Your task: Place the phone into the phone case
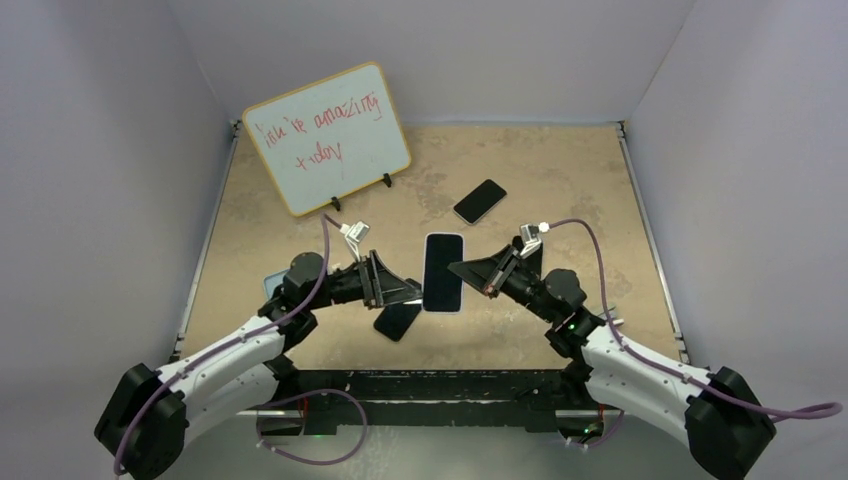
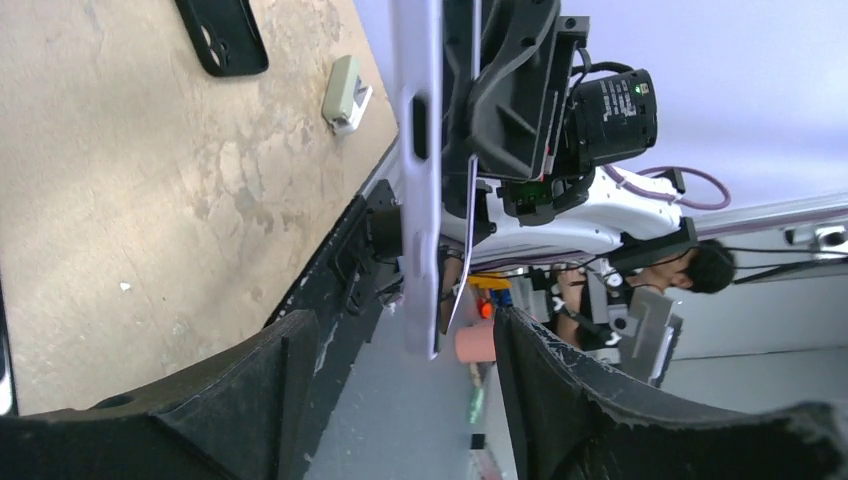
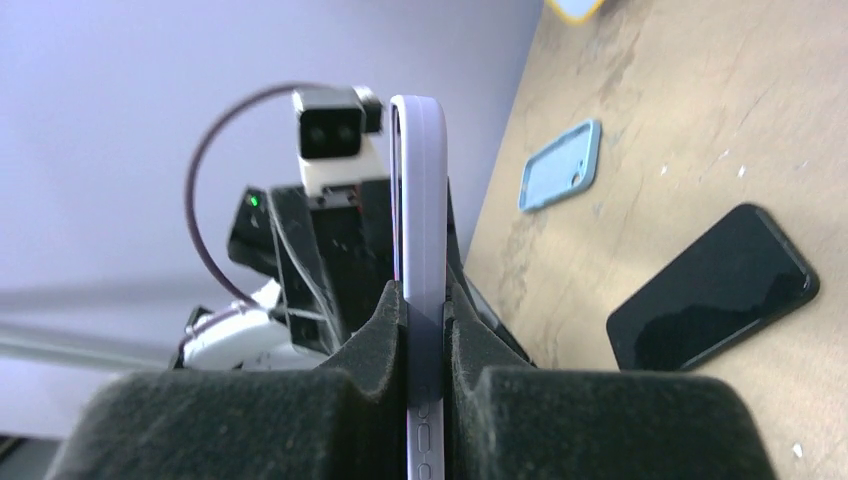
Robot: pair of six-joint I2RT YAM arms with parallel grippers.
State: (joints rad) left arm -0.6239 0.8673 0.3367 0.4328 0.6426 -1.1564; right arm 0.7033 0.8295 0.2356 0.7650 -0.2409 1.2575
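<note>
Next, my right gripper releases the lavender phone case, now held above the table's middle, on the table [image 1: 468,314], between the nearer black phone and black case.
A lavender phone case [image 1: 443,272] with a dark phone face showing inside it is held above the table's middle. My right gripper [image 1: 472,270] is shut on its right edge; in the right wrist view [image 3: 425,310] both pads press the case's rim [image 3: 420,200]. My left gripper [image 1: 402,288] is open at the case's left edge. In the left wrist view [image 2: 405,335] the case [image 2: 420,150] hangs edge-on between the spread fingers, touching neither. A thin edge stands slightly off the case at its near end.
A black phone [image 1: 480,201] lies behind the grippers, another black phone [image 1: 398,320] [image 3: 710,300] below the held case. A blue case [image 3: 560,165] lies at the left. A black case [image 2: 220,35] lies on the table. A whiteboard [image 1: 330,135] stands at the back left.
</note>
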